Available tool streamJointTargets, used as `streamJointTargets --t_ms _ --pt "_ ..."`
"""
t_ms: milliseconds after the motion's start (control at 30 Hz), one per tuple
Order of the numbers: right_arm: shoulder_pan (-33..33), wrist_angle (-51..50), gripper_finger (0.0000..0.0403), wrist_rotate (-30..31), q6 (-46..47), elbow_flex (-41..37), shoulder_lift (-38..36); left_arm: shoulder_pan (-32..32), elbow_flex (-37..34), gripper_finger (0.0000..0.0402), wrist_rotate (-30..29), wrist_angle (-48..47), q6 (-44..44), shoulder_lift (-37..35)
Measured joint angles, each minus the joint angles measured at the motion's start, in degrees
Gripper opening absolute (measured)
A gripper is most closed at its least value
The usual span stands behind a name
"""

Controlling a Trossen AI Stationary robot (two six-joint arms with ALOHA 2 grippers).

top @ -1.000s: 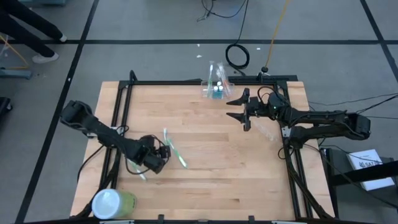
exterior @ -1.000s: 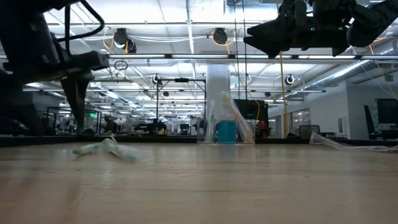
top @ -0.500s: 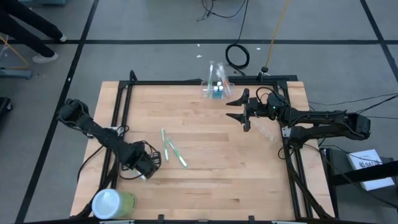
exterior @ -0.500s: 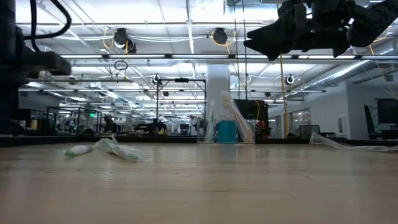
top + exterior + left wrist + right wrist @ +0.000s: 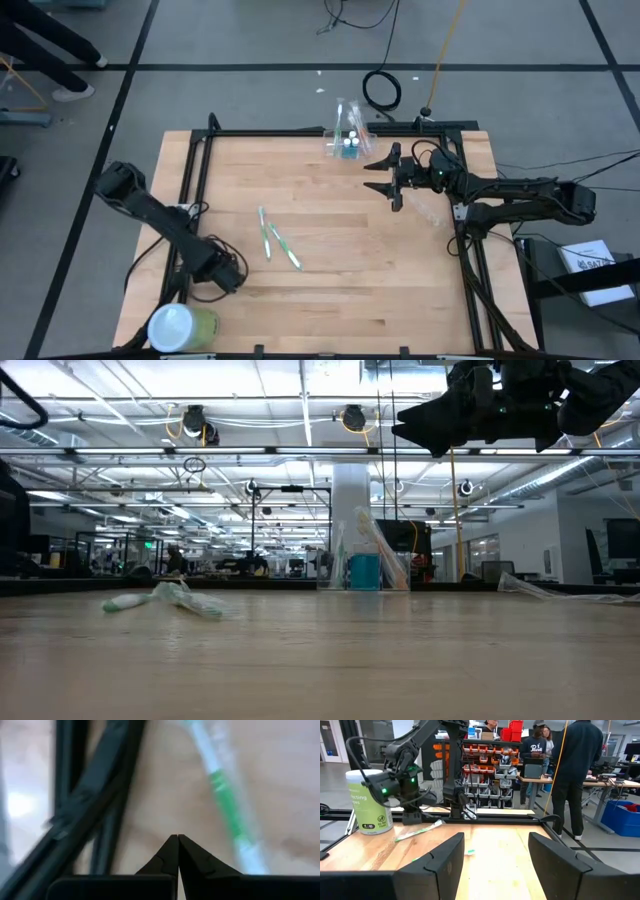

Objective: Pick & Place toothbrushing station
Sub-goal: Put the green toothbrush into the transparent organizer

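Observation:
The green part of the toothbrush lies next to the left gripper's shut fingers, so the robot should open them, move across and close around the toothbrush handle's white end (image 5: 251, 857).
The toothbrushing station (image 5: 346, 138) is a small clear holder standing at the table's far edge, with toothbrushes sticking up from it; the low view shows it too (image 5: 365, 568). Two green-and-white toothbrushes (image 5: 275, 240) lie flat on the wood left of the middle. My left gripper (image 5: 232, 280) is shut and empty at the near left, a short way left of them; one toothbrush (image 5: 225, 805) shows beyond its fingertips (image 5: 177, 840). My right gripper (image 5: 384, 176) hangs open above the table's far right, just near of the station.
A big green cylinder with a white lid (image 5: 181, 327) stands at the near left corner, close to my left arm. A black frame (image 5: 300, 131) borders the table. Clear plastic (image 5: 430, 208) lies by the right rail. People stand in the room beyond (image 5: 572, 765).
My left gripper has drawn back from the two toothbrushes toward the table's near left corner and has shut on nothing. The toothbrushes lie on the wood, one of them now fully uncovered. My right arm has kept still.

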Motion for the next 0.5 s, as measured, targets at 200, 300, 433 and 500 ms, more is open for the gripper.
streamJointTargets --t_ms 200,300,433,500 --pt "-0.02 0.02 0.0212 0.0 0.35 0.0 0.0 2.33 0.0 0.0007 -4.53 0.58 2.69 4.09" --pt "-0.02 0.02 0.0212 0.0 0.37 0.0 0.0 3.38 0.0 0.0005 -6.92 1.28 3.56 4.86" --pt "-0.02 0.02 0.0212 0.0 0.39 0.0 0.0 4.27 0.0 0.0014 -11.82 2.25 4.41 4.87" --pt "-0.02 0.02 0.0212 0.0 0.37 0.02 0.0 4.83 0.02 0.0009 -15.12 2.97 5.23 4.85"
